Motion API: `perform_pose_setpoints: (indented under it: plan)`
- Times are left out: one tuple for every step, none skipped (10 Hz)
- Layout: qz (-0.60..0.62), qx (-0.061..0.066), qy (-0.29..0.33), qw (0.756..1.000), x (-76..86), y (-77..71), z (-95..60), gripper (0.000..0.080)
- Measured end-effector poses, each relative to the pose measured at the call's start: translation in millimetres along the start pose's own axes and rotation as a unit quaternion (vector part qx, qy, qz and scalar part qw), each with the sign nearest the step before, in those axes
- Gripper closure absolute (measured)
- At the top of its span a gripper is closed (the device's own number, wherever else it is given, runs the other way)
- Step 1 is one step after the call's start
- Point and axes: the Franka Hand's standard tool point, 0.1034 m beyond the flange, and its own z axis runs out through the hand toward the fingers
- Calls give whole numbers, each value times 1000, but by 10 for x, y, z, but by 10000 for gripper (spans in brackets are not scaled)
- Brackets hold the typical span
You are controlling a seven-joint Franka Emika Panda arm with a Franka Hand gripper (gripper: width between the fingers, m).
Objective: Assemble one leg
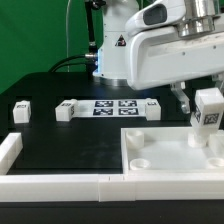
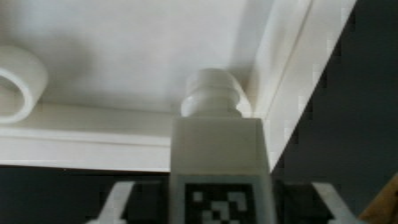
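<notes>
I will let go of the leg, now upright over the white panel, standing in the white panel's front corner socket (image 1: 214, 162) (image 2: 215, 92), on the robot arm's side.
My gripper (image 1: 206, 98) is shut on a leg (image 1: 208, 114), a small white peg-like block with a black-and-white tag. It holds the leg upright over the far right part of the large white panel (image 1: 150, 150). In the wrist view the leg (image 2: 217, 135) sits between my two fingers (image 2: 128, 200), and its round peg end points at the panel (image 2: 125, 125) close to a raised edge. A round corner socket (image 2: 15, 85) lies off to one side. Three more legs lie on the black table: one (image 1: 22, 110), a second (image 1: 65, 110) and a third (image 1: 150, 108).
The marker board (image 1: 113, 107) lies between the second and third loose legs. A white raised rail (image 1: 60, 181) runs along the table's front, with a corner piece (image 1: 8, 150) at the exterior view's left. The robot base (image 1: 115, 45) stands behind.
</notes>
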Motion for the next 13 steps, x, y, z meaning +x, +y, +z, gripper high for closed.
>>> perform_pose_setpoints:
  plan:
    - [-3,-3,11,1000,19,12,-7,512]
    - [-7,-21,68,997,50,90,-14,512]
    - [-7,-21,63,998,-21,88,15,512]
    - [-11,-20,60,998,31,112,-30,512]
    - [-16,-24,72,997,70,143,-19,512]
    - [-20,-31,91,995,80,184,39,512]
    - [-22,-28,88,995,83,148,77,512]
    - [-25,-26,89,995,109,100,109,512]
    - [-25,-24,90,995,117,70,144,512]
    - [-27,-26,106,994,138,29,174,512]
    - [-26,-21,102,994,123,-59,207,512]
    - [-29,-19,101,994,107,-104,235,512]
    - [-29,-20,104,994,102,-103,256,512]
